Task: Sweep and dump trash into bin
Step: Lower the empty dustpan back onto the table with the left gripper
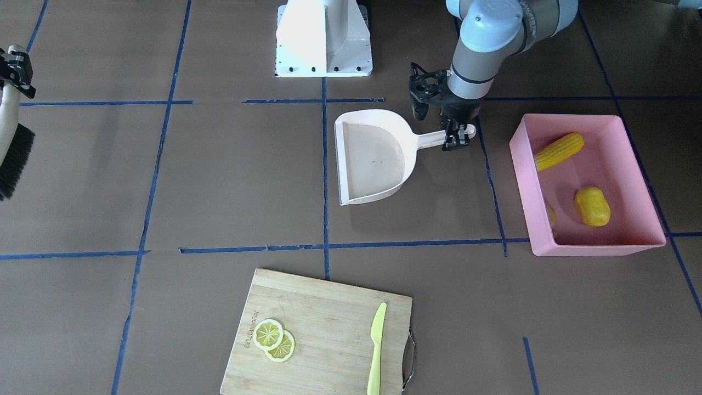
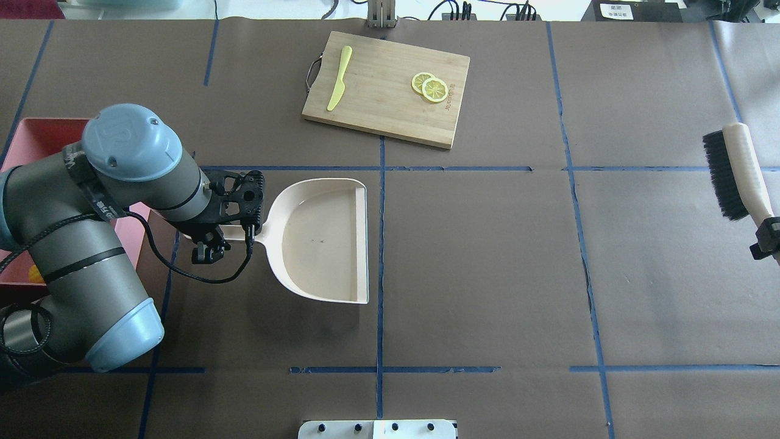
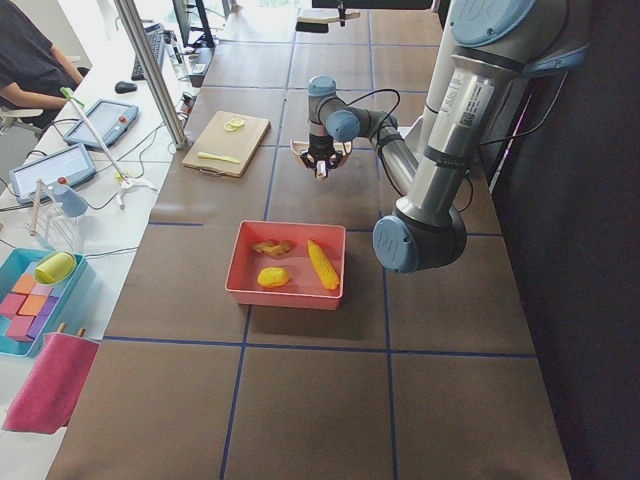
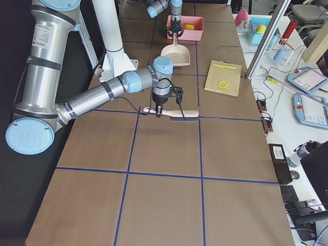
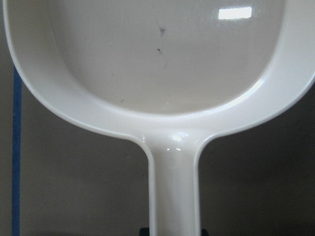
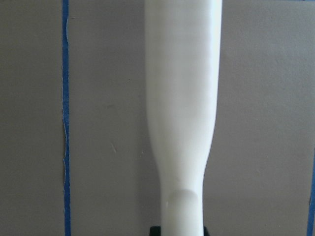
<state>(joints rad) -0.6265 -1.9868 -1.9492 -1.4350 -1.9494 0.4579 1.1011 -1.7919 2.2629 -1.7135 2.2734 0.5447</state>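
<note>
The robot's left gripper will release the beige dustpan on the table (image 1: 377, 162) (image 5: 160, 46) between the robot base and the cutting board.
The corn cob (image 1: 558, 151), the yellow potato lump (image 1: 592, 206) and the ginger root (image 3: 272, 247) lie inside the pink bin (image 1: 598, 247). In the front view the ginger is mostly hidden behind the bin's wall. The beige dustpan (image 1: 373, 156) is held flat and empty above the table beside the bin. My left gripper (image 1: 458, 137) is shut on the dustpan's handle (image 5: 174, 196). My right gripper (image 2: 769, 235) is shut on the handle of a black-bristled brush (image 2: 731, 174), far from the dustpan.
A wooden cutting board (image 1: 318, 334) with two lemon slices (image 1: 274, 339) and a yellow-green plastic knife (image 1: 377, 348) sits on the operators' side. The white robot base (image 1: 323, 38) stands at the table's robot-side edge. Blue tape lines cross the brown table.
</note>
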